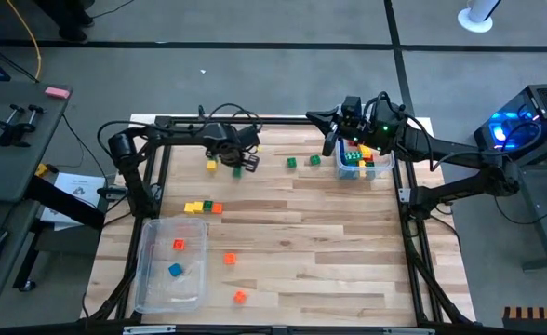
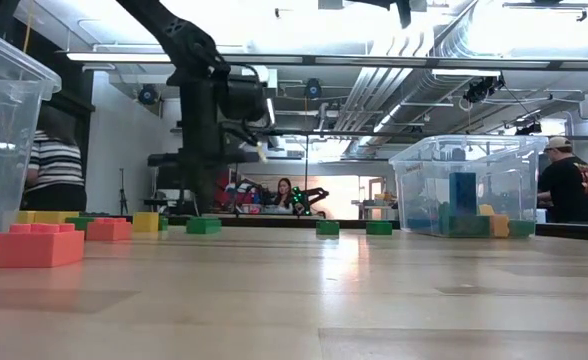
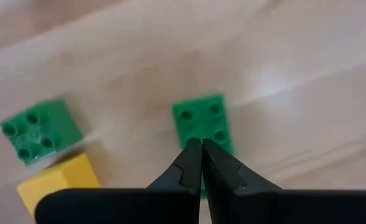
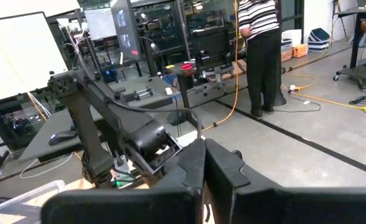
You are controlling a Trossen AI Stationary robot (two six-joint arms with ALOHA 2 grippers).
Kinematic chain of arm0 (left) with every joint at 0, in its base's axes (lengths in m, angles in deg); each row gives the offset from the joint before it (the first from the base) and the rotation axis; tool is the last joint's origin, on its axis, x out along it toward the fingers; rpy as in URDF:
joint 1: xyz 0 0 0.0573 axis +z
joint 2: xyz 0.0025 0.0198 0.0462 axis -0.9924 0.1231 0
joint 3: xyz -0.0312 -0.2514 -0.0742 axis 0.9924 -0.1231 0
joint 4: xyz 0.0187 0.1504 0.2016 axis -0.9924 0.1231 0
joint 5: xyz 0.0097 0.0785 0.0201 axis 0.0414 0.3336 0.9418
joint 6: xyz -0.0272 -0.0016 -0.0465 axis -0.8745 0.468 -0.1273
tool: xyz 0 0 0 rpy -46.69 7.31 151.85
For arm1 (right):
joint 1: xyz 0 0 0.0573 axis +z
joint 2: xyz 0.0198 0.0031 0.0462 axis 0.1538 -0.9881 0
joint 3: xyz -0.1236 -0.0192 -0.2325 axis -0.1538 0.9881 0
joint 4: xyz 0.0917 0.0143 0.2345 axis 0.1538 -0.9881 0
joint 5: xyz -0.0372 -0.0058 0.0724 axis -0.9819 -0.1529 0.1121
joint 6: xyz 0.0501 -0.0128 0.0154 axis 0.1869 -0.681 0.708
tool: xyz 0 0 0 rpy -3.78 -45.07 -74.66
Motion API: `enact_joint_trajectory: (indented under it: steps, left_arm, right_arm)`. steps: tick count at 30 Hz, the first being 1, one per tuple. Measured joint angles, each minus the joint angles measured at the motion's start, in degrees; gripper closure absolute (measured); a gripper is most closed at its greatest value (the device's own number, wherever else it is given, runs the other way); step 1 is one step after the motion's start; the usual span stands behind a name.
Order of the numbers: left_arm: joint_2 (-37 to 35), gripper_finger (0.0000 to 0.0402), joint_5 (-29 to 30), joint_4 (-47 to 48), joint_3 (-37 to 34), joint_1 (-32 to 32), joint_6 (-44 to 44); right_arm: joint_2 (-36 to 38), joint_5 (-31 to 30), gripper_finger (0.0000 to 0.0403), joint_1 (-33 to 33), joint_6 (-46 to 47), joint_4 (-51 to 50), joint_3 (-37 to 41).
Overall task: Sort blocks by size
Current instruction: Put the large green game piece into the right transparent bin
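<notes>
The left gripper's shut fingers are above the long green block, so the robot should open them and take the block by its long sides (image 3: pixel 226 127) before lifting it.
My left gripper (image 1: pixel 247 164) is shut and empty at the table's far left. In the left wrist view its fingertips (image 3: pixel 201 143) hover over a green oblong block (image 3: pixel 201 121). Beside that block lie a second green block (image 3: pixel 37 130) and a yellow block (image 3: pixel 58 183). My right gripper (image 1: pixel 332 135) is shut and empty, raised by the far-left corner of a clear bin (image 1: pixel 385 170) that holds several blocks. Two green blocks (image 1: pixel 292 163) (image 1: pixel 314 160) lie on the table between the arms.
A row of two yellow blocks, a green one and an orange one (image 1: pixel 204 207) lies left of centre. Two orange blocks (image 1: pixel 229 259) (image 1: pixel 240 297) lie near the front. A second clear bin (image 1: pixel 153 279) at the near left holds an orange and a blue block. People stand in the room beyond the table.
</notes>
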Motion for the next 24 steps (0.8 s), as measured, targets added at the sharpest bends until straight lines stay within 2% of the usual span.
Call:
enact_joint_trajectory:
  steps: [5, 10, 16, 24]
  left_arm:
    - [-1.18, 0.0401, 0.13, -0.34, 3.31, 0.13, 3.1]
    - [-1.35, 0.038, 0.13, 2.91, 3.31, -1.1, 0.01]
    - [-1.35, 0.0301, -0.08, 4.9, 1.65, -1.79, -3.0]
    - [-1.35, 0.0183, -0.57, 0.93, 1.24, -1.26, -5.65]
  right_arm:
    - [0.0, 0.0, 0.0402, 0.0, 0.0, -0.01, 0.0]
    - [0.0, 0.0, 0.0402, 0.0, 0.69, -0.39, 0.0]
    - [0.0, 0.61, 0.0402, -1.05, 1.49, -1.79, 0.0]
    - [0.0, 4.87, 0.0402, -3.8, 3.5, -2.56, 0.0]
